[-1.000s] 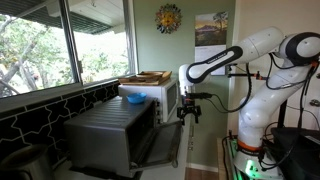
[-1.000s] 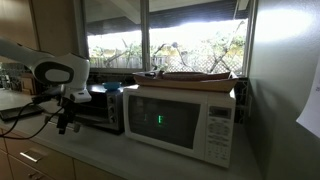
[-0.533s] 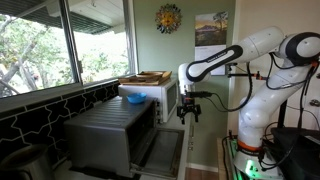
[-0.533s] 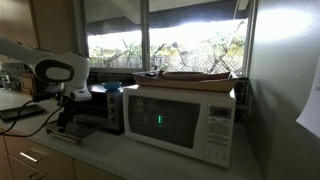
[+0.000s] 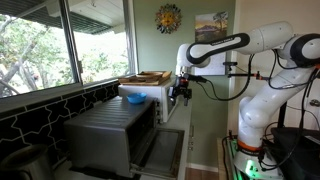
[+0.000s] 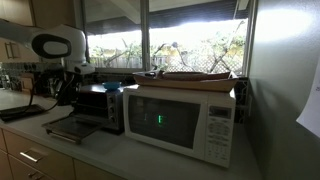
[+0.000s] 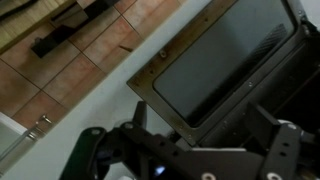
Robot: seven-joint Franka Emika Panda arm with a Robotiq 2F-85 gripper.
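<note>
The robot's gripper needs to next move to the blue bowl on top of the toaster oven and close on the bowl's rim (image 5: 146, 95) nearest the white microwave.
A dark toaster oven (image 5: 108, 135) (image 6: 100, 107) stands on the counter with its glass door (image 5: 165, 150) (image 6: 70, 128) (image 7: 215, 65) folded down flat. My gripper (image 5: 180, 93) (image 6: 67, 92) (image 7: 205, 150) hangs in the air above the outer edge of that door, apart from it. Its fingers (image 7: 139, 117) stand wide apart with nothing between them: it is open and holds nothing. In the wrist view I look straight down on the door's glass pane and metal frame.
A white microwave (image 5: 158, 97) (image 6: 180, 118) stands right beside the toaster oven, with a flat wooden tray (image 5: 146, 77) (image 6: 195, 75) on top. A blue object (image 5: 135, 98) lies on the toaster oven's roof. Windows (image 5: 60, 40) run behind the counter; tiled floor (image 7: 95, 65) shows below.
My gripper has risen from level with the oven's opening to well above the open door and shifted closer to the appliances. The jaws stayed open; the door has swung down from partly open to flat.
</note>
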